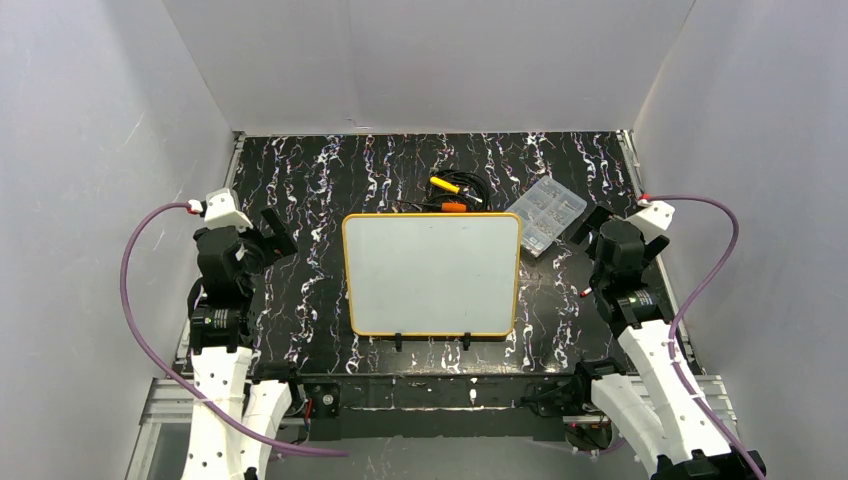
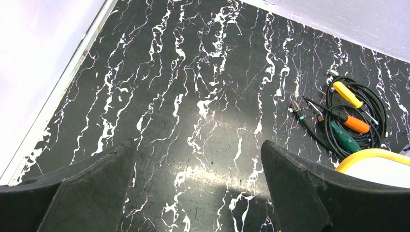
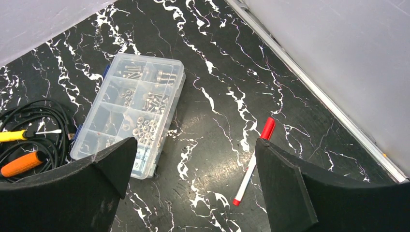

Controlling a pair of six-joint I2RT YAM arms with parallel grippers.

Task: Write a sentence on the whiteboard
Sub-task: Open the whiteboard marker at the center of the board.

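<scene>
The white body (image 1: 588, 290) (image 3: 247, 177) of the red-capped marker should be the next place my right gripper goes to and closes on, between the marker's cap and its plain end.
The whiteboard (image 1: 432, 275) stands upright in the middle of the black marbled table, with a yellow-orange rim and two black feet at its near edge. Its face is plain white and no sentence shows on it. One rounded corner of the whiteboard (image 2: 382, 166) appears at the right in the left wrist view. My left gripper (image 1: 275, 232) (image 2: 198, 154) hangs open over bare table, left of the board. My right gripper (image 1: 590, 225) (image 3: 196, 154) is open to the board's right. A red-capped white marker (image 3: 245, 181) lies on the table just inside its right finger (image 3: 285, 188).
A clear plastic compartment box (image 1: 546, 212) (image 3: 129, 110) of screws lies beyond the board's far right corner. A coil of black cable with yellow- and orange-handled tools (image 1: 452, 195) (image 2: 355, 118) sits behind the board. White walls enclose the table on three sides.
</scene>
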